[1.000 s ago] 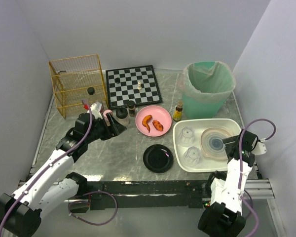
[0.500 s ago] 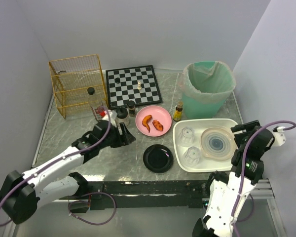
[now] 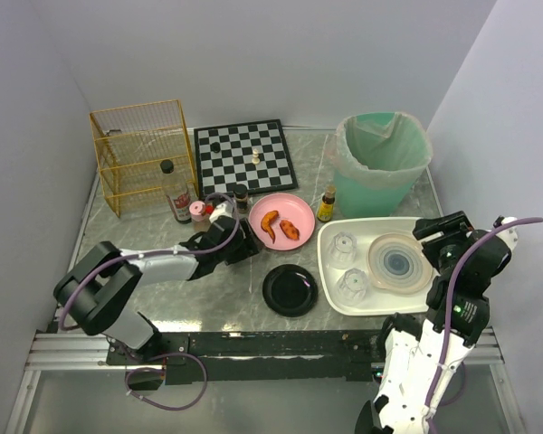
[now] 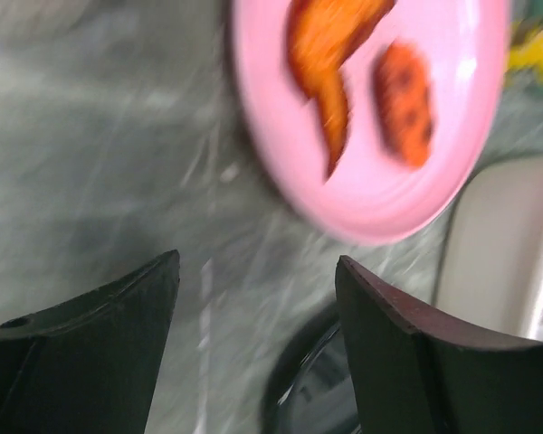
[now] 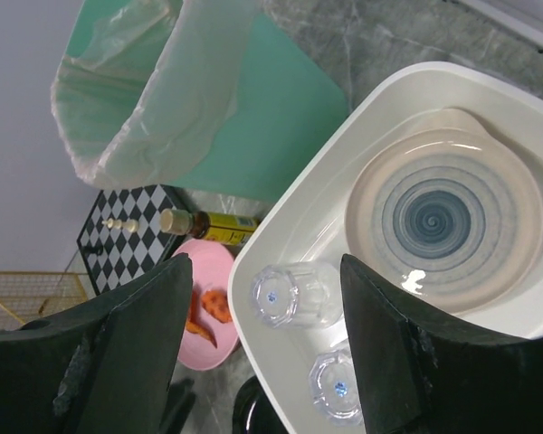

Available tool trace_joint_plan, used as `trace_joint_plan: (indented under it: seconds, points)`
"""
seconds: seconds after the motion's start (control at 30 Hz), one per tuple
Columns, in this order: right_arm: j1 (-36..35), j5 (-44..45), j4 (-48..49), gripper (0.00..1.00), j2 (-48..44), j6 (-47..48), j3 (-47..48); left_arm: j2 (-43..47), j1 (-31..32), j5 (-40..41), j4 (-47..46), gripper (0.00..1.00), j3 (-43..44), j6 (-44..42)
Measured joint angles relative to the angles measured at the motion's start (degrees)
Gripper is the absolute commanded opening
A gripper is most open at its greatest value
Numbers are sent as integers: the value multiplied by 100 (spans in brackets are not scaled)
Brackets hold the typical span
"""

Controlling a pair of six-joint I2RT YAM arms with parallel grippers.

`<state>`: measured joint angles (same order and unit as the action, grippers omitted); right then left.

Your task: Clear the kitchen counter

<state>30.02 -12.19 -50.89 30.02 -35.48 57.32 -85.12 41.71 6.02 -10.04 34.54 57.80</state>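
My right gripper should next close on the rim of the pink plate (image 3: 308, 204) (image 5: 223, 249), on the side opposite my left gripper.
The kitchen counter (image 3: 222, 298) is a grey-green marble top. On it lie a pink plate (image 3: 281, 220) with two orange food pieces and a black plate (image 3: 290, 289). My left gripper (image 3: 246, 246) lies low on the counter just left of the pink plate, open and empty. In the left wrist view, the left gripper (image 4: 258, 271) frames bare counter (image 4: 90, 136), with the pink plate (image 4: 371, 117) ahead and the black plate (image 4: 326, 398) below. My right gripper (image 3: 434, 226) hangs open and empty above the white tray (image 3: 330, 271). In its own view, the right gripper (image 5: 264, 267) looks down on the tray (image 5: 416, 90).
The tray holds a swirl-patterned plate (image 3: 398, 262) and two upturned glasses (image 3: 343, 246) (image 3: 353, 285). A green bin (image 3: 383, 163), a chessboard (image 3: 244, 158) and a yellow wire basket (image 3: 140, 154) stand at the back. Small bottles and jars (image 3: 174, 192) (image 3: 327, 203) stand between basket and bin.
My left arm has stretched rightward from beside the basket to the pink plate's edge. My right gripper has lifted off the swirl plate and now hangs higher.
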Motion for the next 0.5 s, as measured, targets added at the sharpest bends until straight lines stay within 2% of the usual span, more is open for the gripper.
trace_joint_plan:
  seconds: [0.17,0.27,0.33,0.5]
  points:
    - [-39,-105,-74,72,-94,-2,0,-278,0,278,-323,73,133,190]
    - [-48,-107,-76,72,-127,-4,-2,-358,0,468,-341,69,173,247]
    - [-52,-118,-76,72,-131,-17,-7,-490,0,555,-343,63,273,273]
    - [-52,-181,-76,72,-131,-28,-26,-968,0,669,-562,58,601,341]
